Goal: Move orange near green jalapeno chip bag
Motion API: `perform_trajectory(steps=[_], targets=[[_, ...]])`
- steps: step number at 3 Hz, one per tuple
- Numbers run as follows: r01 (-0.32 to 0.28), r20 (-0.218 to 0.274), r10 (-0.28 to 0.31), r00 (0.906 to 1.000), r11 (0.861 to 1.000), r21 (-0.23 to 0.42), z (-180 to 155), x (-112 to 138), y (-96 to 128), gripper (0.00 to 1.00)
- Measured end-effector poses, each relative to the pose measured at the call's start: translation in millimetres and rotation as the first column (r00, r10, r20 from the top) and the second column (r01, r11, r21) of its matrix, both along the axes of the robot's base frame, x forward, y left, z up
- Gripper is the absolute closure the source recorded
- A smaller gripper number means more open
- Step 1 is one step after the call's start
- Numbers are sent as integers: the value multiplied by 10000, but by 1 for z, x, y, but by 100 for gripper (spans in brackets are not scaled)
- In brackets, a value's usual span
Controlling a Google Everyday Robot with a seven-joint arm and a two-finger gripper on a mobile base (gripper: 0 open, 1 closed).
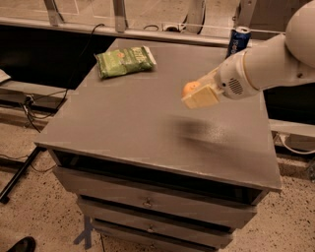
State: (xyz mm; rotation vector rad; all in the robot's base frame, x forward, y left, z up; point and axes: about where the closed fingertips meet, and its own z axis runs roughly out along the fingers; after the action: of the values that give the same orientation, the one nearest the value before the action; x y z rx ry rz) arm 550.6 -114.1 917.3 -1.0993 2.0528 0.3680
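Observation:
Next, I let go of the orange, now lifted above the grey table, on the grey table (147, 70), against the near edge of the green jalapeno chip bag.
The orange (190, 88) is a small round fruit held in my gripper (197, 94), lifted above the grey table (123, 123) right of its middle. The cream-coloured fingers (203, 97) are shut on the orange, which shows only partly behind them. The green jalapeno chip bag (124, 61) lies flat at the table's far left, well apart from the orange. My white arm (275, 59) reaches in from the right.
A blue soda can (238, 41) stands at the table's far right edge, behind the arm. The table tops a drawer cabinet (147, 202). Cables (34, 106) lie on the floor at left, and metal rails (118, 15) run behind.

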Motion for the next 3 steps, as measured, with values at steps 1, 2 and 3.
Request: perform_trajectory(steps=[1,2,3], targets=[[336,562,-358,9978,9987,385,-7,56,10,100],[522,1046,-611,9926,9950,857,-13,115,31,100],[552,1227,-702,9900,9910,1218,-24,161,58,100]])
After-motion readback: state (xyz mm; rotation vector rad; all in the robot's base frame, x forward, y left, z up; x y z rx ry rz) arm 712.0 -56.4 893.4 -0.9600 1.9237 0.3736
